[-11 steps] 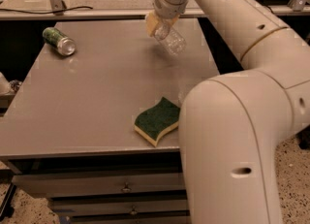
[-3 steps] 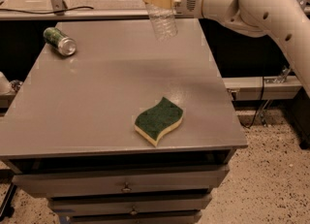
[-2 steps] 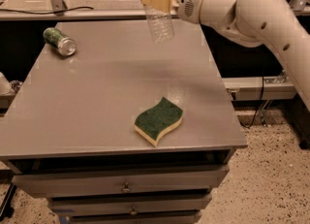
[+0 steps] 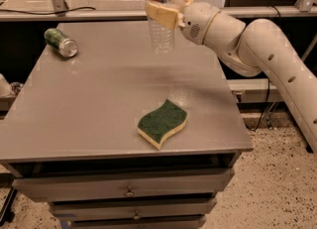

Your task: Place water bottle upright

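Note:
My gripper is going to let go of the water bottle, still held above the table's far middle, upright on the grey table [image 4: 178, 82], just behind the green-and-yellow sponge.
The water bottle [image 4: 161, 29] is a clear ribbed plastic bottle, held upright in the air above the far middle of the grey table [image 4: 99, 104]. Its top reaches the upper edge of the view, so the cap is cut off. My gripper [image 4: 163, 11] comes in from the right and is shut on the bottle's upper part, with its tan fingers [image 4: 159, 15] around it. The bottle's base hangs well above the tabletop.
A green metal can [image 4: 61, 42] lies on its side at the table's far left. A green-and-yellow sponge [image 4: 162, 122] lies near the front right. My white arm [image 4: 267, 49] stretches across the right side. Drawers sit under the tabletop.
The gripper with the bottle has risen and moved sideways above the far middle of the table. The bottle stands more upright than 3.7 s ago, when it was tilted.

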Motion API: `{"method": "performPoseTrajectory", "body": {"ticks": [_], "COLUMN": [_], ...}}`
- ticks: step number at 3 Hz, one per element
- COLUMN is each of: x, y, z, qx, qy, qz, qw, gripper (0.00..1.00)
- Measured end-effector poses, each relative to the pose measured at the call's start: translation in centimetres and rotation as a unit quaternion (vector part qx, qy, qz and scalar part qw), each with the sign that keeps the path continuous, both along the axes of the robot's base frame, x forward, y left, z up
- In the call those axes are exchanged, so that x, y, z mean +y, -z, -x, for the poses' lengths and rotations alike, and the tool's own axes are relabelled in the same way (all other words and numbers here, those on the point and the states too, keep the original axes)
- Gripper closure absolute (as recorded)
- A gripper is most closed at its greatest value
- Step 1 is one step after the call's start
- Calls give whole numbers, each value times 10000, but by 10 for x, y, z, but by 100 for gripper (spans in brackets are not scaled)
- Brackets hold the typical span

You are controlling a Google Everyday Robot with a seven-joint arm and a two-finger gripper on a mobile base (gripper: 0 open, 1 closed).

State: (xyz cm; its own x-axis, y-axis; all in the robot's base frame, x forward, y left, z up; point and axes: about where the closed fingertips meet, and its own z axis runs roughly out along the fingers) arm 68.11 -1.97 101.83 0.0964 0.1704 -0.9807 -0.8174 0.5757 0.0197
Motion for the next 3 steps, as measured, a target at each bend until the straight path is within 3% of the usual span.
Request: {"method": "performPoseTrajectory", "body": {"ticks": [3], "x": [-23], "y": [55], "z": [30], "qx": [-387], "qy": [-884], "qz": [-238], "qw": [9950], "gripper": [100]}}
